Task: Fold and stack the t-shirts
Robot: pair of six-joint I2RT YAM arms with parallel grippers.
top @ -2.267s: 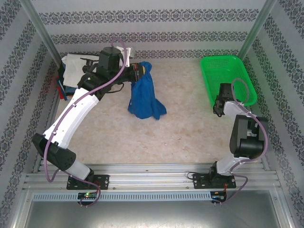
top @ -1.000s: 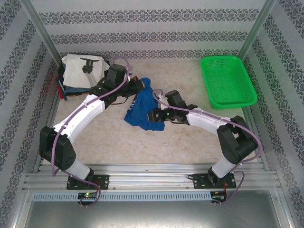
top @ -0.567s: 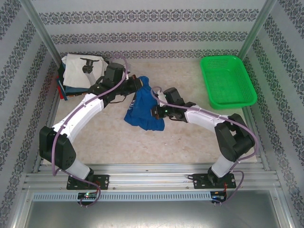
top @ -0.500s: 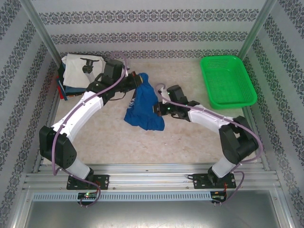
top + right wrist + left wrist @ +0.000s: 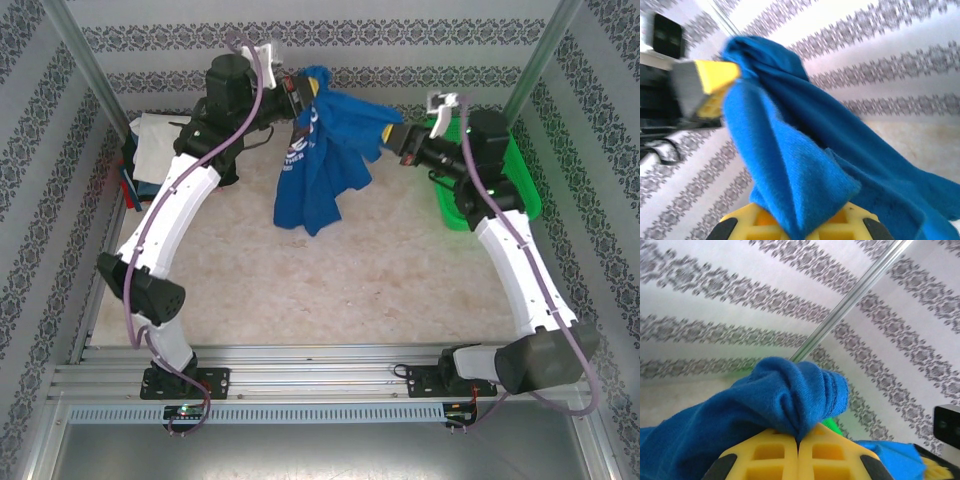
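Next, my left gripper lays down the bunched end of the blue t-shirt that it holds, and then takes the hanging lower end (image 5: 308,220).
A royal-blue t-shirt (image 5: 322,160) with white lettering hangs in the air above the back of the table, stretched between both grippers. My left gripper (image 5: 303,95) is shut on one bunched end of the blue t-shirt (image 5: 790,397), its yellow fingers (image 5: 775,455) pressed together. At the right, my right gripper (image 5: 392,137) is shut on another fold of the blue t-shirt (image 5: 805,165). The left gripper's yellow fingers (image 5: 715,75) show in the right wrist view. A pile of folded t-shirts (image 5: 155,145), white on top, lies at the back left.
A green plastic basket (image 5: 500,190) stands at the back right, partly behind my right arm. Patterned walls and metal posts (image 5: 540,60) close in the table (image 5: 330,280) on three sides.
Both arms have risen and drawn apart, lifting the blue t-shirt off the table and spreading it. The right gripper closed on the cloth within the last second.
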